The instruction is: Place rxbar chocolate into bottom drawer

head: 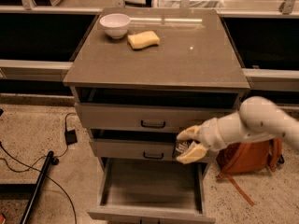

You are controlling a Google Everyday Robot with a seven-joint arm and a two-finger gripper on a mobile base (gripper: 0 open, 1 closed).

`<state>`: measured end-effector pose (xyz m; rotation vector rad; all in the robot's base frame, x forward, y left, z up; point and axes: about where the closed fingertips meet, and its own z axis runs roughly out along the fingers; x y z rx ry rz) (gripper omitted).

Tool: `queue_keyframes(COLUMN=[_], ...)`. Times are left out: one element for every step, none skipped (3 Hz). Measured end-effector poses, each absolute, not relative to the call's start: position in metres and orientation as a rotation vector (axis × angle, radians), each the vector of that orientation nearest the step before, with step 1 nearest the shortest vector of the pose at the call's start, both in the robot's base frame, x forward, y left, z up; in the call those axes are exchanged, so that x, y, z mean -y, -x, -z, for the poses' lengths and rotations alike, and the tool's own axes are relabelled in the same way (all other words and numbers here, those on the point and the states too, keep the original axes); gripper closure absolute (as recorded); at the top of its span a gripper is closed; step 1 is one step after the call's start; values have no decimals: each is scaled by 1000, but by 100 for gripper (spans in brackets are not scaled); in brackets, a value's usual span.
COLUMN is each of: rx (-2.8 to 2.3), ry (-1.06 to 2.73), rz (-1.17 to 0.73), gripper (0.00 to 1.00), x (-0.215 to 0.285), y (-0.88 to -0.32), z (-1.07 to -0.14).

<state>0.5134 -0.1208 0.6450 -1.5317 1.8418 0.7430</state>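
Observation:
The robot's gripper should release the rxbar chocolate, held just above the open bottom drawer, on the bottom drawer's grey bottom, near its middle [166, 185], a little toward the backpack.
My gripper [188, 143] hangs in front of the middle drawer, at its right side, just above the open bottom drawer [150, 185]. Its two cream fingers are closed on a small dark wrapped object with pale markings, the rxbar chocolate [182, 147], mostly hidden between them. The bottom drawer is pulled out and its grey floor shows nothing on it. My white arm reaches in from the right.
A white bowl [115, 24] and a yellow sponge-like block [143, 39] sit on the cabinet top [187, 59]. The two upper drawers with dark handles [153, 124] are slightly ajar. An orange backpack [247, 155] leans right of the cabinet. Black cables and a pole [39, 181] lie on the floor left.

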Motion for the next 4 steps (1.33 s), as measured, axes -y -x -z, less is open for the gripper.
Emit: queue_keyframes(rx=[-1789,-1778,-1778,-1800], ry=[1501,1504,1477,1516], rz=[-776,-784,-780,-767], gripper=[100,100,100,100], x=[124,123,124,117], y=[-507,-507,-517,-513], z=[-589,-576,-529,-428])
